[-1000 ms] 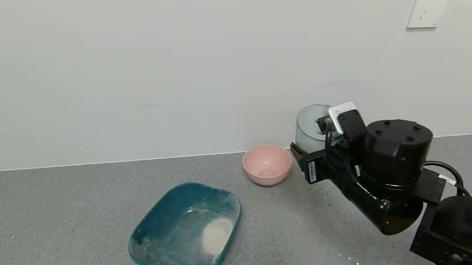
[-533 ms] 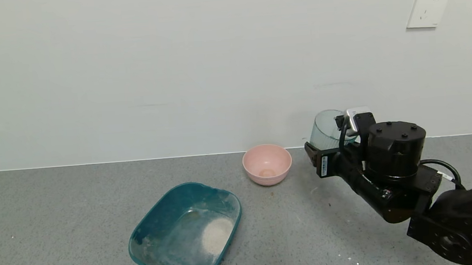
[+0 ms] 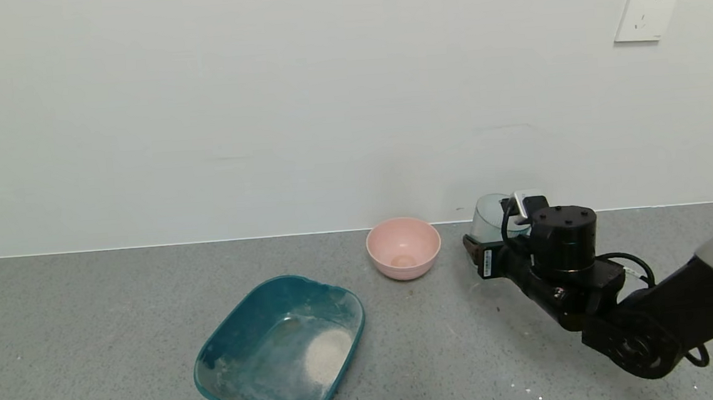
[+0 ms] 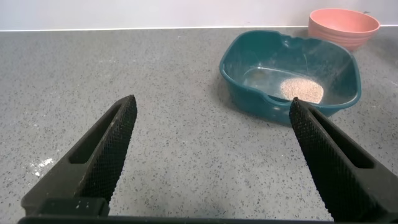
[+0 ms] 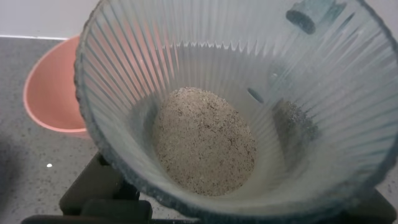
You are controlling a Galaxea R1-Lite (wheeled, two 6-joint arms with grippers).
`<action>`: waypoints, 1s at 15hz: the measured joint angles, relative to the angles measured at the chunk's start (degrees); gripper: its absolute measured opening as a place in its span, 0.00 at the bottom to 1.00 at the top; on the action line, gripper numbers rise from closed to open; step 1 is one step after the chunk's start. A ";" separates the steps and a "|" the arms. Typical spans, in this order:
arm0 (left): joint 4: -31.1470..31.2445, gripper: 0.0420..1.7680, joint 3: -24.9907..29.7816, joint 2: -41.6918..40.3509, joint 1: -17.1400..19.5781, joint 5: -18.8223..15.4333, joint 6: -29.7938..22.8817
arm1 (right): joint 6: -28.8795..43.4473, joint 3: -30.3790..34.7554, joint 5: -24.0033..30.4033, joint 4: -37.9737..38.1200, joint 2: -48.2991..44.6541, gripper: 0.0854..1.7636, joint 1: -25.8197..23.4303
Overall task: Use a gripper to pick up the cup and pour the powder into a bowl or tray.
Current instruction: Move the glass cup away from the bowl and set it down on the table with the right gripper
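My right gripper is going to the grey counter. It will let go of the cup on the grey counter (image 3: 479, 254) next to the pink bowl, near the white wall.
My right gripper (image 3: 498, 239) is shut on the cup (image 3: 488, 218), a ribbed pale blue-green tumbler held upright, low over the counter, just right of the pink bowl. In the right wrist view the cup (image 5: 236, 74) fills the picture, with a heap of beige powder (image 5: 204, 140) on its bottom. The dark teal tray (image 3: 228, 334) lies at the front centre, dusted white, with a powder heap (image 3: 326, 356) inside. The left wrist view shows the tray (image 4: 249, 81) ahead of my open, empty left gripper (image 4: 211, 107).
A round pink bowl (image 3: 403, 247) stands near the wall between the tray and the cup; it also shows in the right wrist view (image 5: 53, 93). The grey counter (image 3: 89, 319) meets a white wall at the back. A wall socket (image 3: 646, 11) sits upper right.
My right arm has come down and moved away to the right with the cup, from well above the counter to close over it. The tray and pink bowl have not moved.
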 joint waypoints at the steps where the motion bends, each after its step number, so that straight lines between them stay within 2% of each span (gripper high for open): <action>1: 0.00 1.00 0.00 0.00 0.00 -0.02 0.00 | 0.00 -0.48 0.15 -0.78 1.61 0.75 -0.45; 8: 0.02 1.00 0.00 0.00 0.00 0.00 0.00 | -1.32 -7.51 2.71 -1.24 10.23 0.75 -3.50; 15: 0.00 1.00 0.00 0.00 0.00 -0.02 0.00 | -3.94 -11.28 4.00 -0.94 13.37 0.75 -4.41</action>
